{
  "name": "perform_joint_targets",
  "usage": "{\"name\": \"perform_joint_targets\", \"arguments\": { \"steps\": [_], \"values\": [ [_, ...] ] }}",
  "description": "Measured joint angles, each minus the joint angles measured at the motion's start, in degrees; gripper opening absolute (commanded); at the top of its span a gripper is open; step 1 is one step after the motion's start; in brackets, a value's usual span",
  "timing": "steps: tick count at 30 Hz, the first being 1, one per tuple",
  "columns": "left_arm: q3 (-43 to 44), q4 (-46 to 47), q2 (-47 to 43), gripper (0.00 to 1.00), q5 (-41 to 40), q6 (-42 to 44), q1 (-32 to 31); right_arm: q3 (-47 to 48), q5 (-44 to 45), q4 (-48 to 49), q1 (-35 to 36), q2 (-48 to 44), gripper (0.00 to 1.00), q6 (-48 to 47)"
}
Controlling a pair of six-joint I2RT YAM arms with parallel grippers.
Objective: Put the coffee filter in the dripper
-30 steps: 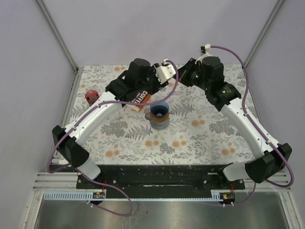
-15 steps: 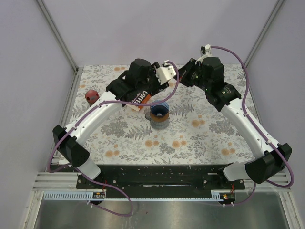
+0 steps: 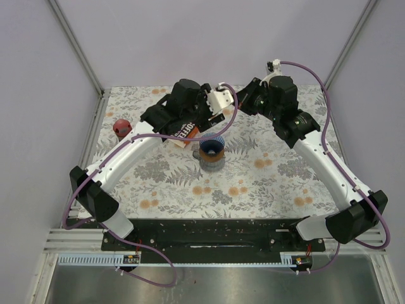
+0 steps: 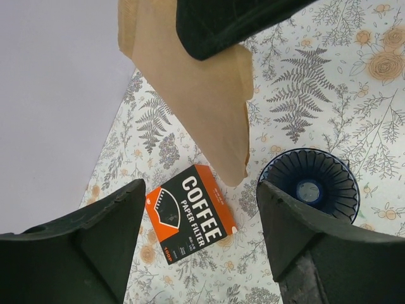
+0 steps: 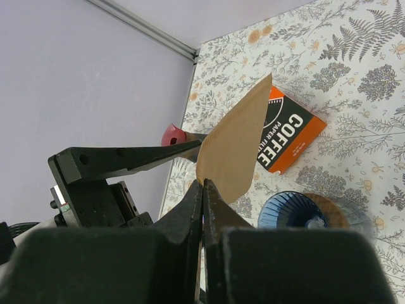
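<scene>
The loose end of the coffee filter hangs just past my left gripper's open fingers, so my left gripper needs to move closer and pinch that end [image 4: 233, 173] before the filter goes down.
A brown paper coffee filter [image 5: 237, 149] hangs pinched in my right gripper [image 5: 202, 183], which is shut on its edge. It also shows in the left wrist view [image 4: 202, 88], hanging from a black finger above the table. The blue ribbed dripper [image 3: 211, 146] sits on a cup at the table's middle, below and to the side of the filter, and it shows in both wrist views [image 4: 310, 190] [image 5: 304, 218]. My left gripper [image 4: 199, 189] is wide open and empty, one finger [image 5: 126, 158] reaching up to the filter's edge.
An orange and black coffee paper filter box [image 3: 186, 132] lies flat just left of the dripper, also seen from the left wrist [image 4: 193, 215]. A red round object [image 3: 121, 126] sits at the table's left edge. Metal frame posts stand at the far corners.
Almost nothing differs; both arms stay close together above the box and dripper, with the filter still in the right gripper.
</scene>
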Motion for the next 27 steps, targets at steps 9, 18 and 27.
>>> {"name": "perform_joint_targets", "arguments": {
  "steps": [9,18,27],
  "values": [
    [0.02,-1.53,-0.09,0.79,-0.02,1.51,0.00,-0.24,0.00,0.00,-0.15,-0.17,0.00,-0.33],
    [0.00,-4.11,-1.97,0.74,1.73,3.34,1.36,-0.24,-0.02,0.00,-0.68,-0.79,0.00,-0.44],
    [-0.31,-1.51,-1.86,0.68,3.63,1.84,2.16,-0.26,-0.02,0.00,-0.70,-0.92,0.00,-0.63]
  ]
}}
